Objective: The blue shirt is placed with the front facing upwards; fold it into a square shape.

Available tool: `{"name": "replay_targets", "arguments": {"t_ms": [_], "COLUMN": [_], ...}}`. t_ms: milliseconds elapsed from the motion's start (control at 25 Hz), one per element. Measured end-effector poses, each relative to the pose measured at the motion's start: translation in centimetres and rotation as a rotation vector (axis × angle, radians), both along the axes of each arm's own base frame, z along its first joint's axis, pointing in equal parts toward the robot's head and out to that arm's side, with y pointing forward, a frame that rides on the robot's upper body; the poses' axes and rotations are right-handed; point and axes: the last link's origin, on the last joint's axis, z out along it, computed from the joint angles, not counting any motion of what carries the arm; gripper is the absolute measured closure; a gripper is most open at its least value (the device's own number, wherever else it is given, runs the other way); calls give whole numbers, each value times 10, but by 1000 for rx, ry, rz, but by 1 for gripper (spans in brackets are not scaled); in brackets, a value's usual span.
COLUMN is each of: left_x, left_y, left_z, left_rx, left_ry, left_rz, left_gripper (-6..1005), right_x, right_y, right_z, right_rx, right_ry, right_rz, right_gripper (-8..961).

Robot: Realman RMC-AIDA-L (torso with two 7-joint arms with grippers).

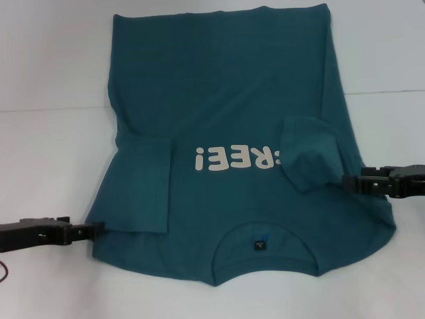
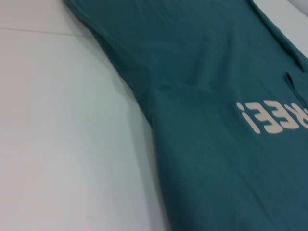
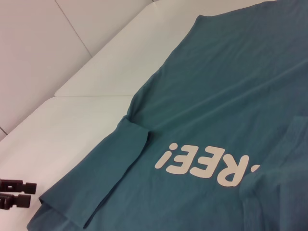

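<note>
My right gripper is to close next on the outer shoulder edge point(image 1: 390, 212) of the blue shirt, next to the puffy folded sleeve.
The blue shirt point(image 1: 226, 100) lies front up on the white table point(image 1: 53, 153), with its neck point(image 1: 262, 262) nearest me and the cream print point(image 1: 236, 158) upside down. Both sleeves are turned inward: the left one point(image 1: 143, 193) lies flat, and the right one point(image 1: 312, 153) sits puffed and covers the start of the print. My left gripper point(image 1: 98, 229) is low at the shirt's left shoulder edge. In the right wrist view this left gripper point(image 3: 32, 193) shows open, just off the cloth. My right gripper point(image 1: 346, 181) touches the outer edge of the folded right sleeve.
A seam in the table point(image 1: 53, 109) runs across behind the shirt's middle. Bare white surface point(image 2: 62, 144) lies to the left of the shirt point(image 2: 216, 72), and more lies to its right. The shirt's hem point(image 1: 219, 12) reaches near the far edge of the view.
</note>
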Motion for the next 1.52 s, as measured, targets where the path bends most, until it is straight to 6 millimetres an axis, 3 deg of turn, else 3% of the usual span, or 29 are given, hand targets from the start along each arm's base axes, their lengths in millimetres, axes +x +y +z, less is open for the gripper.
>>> {"name": "replay_targets", "arguments": {"t_ms": [640,840,1280,1520], "left_x": [4,7,10,13], "left_y": [3,4,4,4], "left_z": [-20,-26,-28,-28], "left_rx": [-49,-69,-79,-90], "left_ry": [-1,2,-2,-23], "left_rz": [-25,-32,-37,-26], "left_gripper": [111,285,775,876], "right_x": [0,0,1,1], "right_y": [0,0,-2,-5], "right_z": [0,0,3,14], "right_rx": [2,1,4,1], "right_ry": [4,4,23,80], "right_rz": [-2,-1,-14,-40], "right_gripper": [244,245,247,249]}}
